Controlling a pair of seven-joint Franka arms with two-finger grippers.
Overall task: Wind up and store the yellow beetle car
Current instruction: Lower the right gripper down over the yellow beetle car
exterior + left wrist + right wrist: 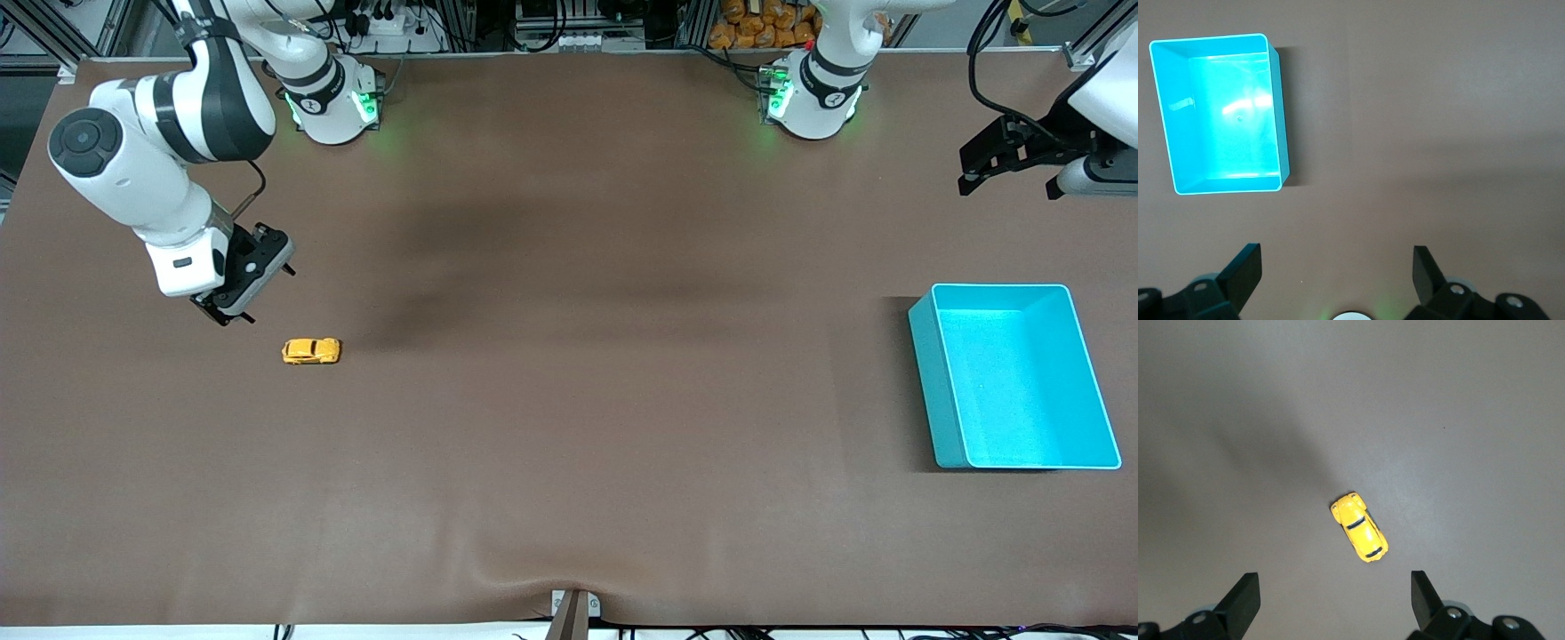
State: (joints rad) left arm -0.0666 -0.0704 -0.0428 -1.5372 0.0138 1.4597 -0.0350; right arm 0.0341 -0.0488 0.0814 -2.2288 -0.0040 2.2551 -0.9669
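Observation:
The yellow beetle car is next for my right gripper, which should go to it and close on the car's sides [305, 350] [1365, 538] beside its roof, just behind the windshield.
The yellow beetle car [311, 350] stands on its wheels on the brown table mat toward the right arm's end. My right gripper [253, 293] hangs in the air beside the car, open and empty. In the right wrist view the car [1360, 527] lies just ahead of the open gripper [1335, 593], not between the fingers. The turquoise bin [925, 373] stands empty toward the left arm's end. My left gripper [1009, 189] waits in the air near the table's edge, open and empty. The left wrist view shows the bin [1283, 120] ahead of the open left gripper [1337, 267].
The brown mat [569, 400] covers the whole table and bulges slightly at the edge nearest the front camera. The two arm bases [333, 107] [813, 98] stand along the table's edge farthest from that camera.

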